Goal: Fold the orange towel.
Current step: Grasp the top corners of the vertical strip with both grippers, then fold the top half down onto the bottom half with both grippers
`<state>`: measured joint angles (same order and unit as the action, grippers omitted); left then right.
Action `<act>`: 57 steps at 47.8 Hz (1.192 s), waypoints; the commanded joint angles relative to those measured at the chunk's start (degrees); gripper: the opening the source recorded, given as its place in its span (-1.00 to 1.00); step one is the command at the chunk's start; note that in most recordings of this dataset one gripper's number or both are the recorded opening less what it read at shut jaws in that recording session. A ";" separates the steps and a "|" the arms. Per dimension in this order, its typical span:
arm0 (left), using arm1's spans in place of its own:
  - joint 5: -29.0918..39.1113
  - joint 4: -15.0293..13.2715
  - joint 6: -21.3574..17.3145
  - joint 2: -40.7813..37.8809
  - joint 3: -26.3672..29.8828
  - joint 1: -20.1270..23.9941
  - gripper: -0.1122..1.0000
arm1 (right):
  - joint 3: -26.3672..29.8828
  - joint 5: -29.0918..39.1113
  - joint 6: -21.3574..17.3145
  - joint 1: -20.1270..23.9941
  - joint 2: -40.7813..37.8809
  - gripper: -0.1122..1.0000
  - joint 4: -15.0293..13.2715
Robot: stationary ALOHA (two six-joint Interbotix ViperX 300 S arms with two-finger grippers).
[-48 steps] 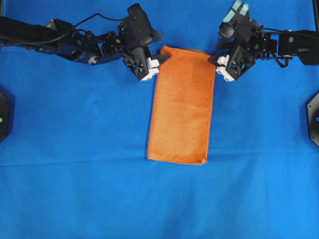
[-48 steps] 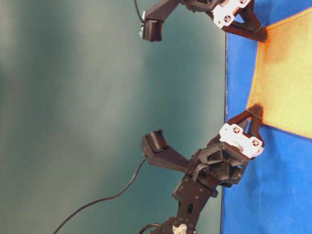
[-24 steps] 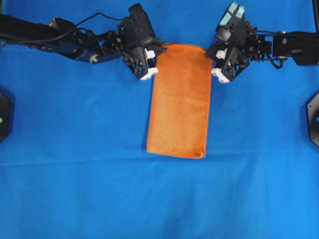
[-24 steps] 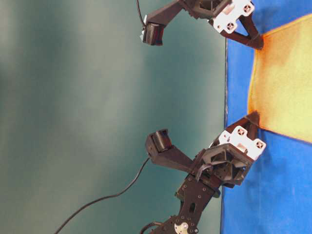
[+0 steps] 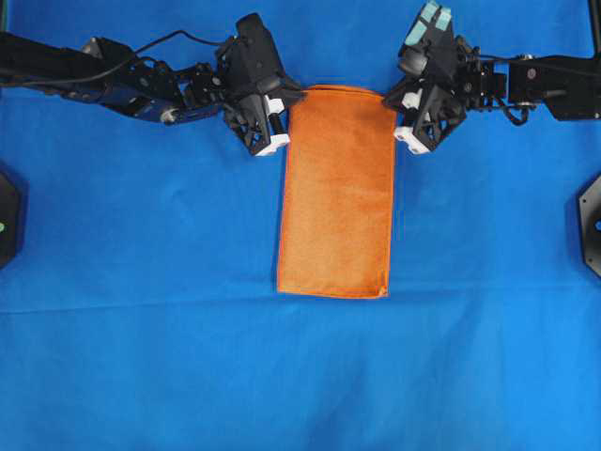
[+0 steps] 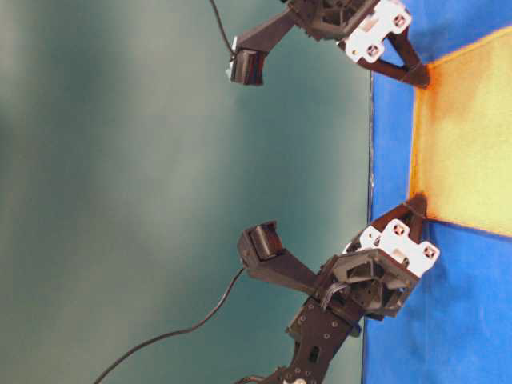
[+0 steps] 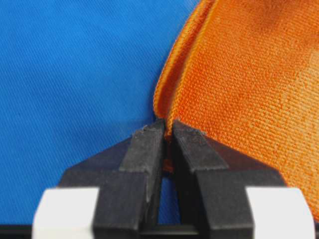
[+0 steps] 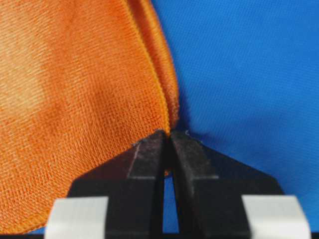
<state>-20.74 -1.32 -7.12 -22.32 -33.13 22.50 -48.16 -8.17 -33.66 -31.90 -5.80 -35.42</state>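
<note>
My right gripper needs to let go of the towel's far corner on the towel's side edge [image 5: 389, 245], just short of its near end.
The orange towel [image 5: 336, 193] lies folded into a long double-layered strip on the blue cloth [image 5: 141, 338], with its short edges far and near. My left gripper [image 5: 289, 111] is shut on the towel's far left corner. In the left wrist view the hem [image 7: 167, 94] runs in between the fingertips of the gripper [image 7: 168, 130]. My right gripper [image 5: 394, 108] is shut on the far right corner, and the right wrist view shows both layers [image 8: 75, 99] pinched at its tips [image 8: 167, 134]. The near end rests flat.
Black base mounts sit at the left edge [image 5: 7, 216] and right edge [image 5: 590, 221] of the overhead view. The blue cloth covers the whole table. In the table-level view the towel [image 6: 464, 144] lies inside the table's edge [image 6: 370, 160], with a teal area on the other side of that edge.
Both grippers were already shut on the far corners and have stayed shut on them. The towel has straightened, and its near edge has slid slightly toward the far side.
</note>
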 commanded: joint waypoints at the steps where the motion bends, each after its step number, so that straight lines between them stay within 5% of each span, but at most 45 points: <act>1: -0.26 -0.09 -0.26 2.37 0.70 1.32 -0.75 | 1.49 1.41 0.62 -1.14 2.02 -0.74 -0.09; 13: -0.26 -0.09 -1.67 2.20 2.37 4.04 -0.75 | 3.43 2.55 3.16 -2.37 2.81 -0.74 -0.18; 32: 2.46 -0.09 -1.93 7.29 0.88 2.37 -0.75 | 2.29 2.72 2.99 -1.76 7.03 -0.74 -0.09; 43: 4.22 -0.09 -1.85 13.80 -1.93 -0.62 -0.75 | -0.35 4.66 2.20 2.20 14.94 -0.74 0.18; 57: 11.60 -0.09 -1.32 21.09 -4.92 -7.82 -0.75 | -4.66 9.67 0.09 13.01 22.76 -0.74 2.55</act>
<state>-10.28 -1.32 -8.70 -3.78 -38.14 16.26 -52.38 0.53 -32.96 -21.18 14.68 -33.57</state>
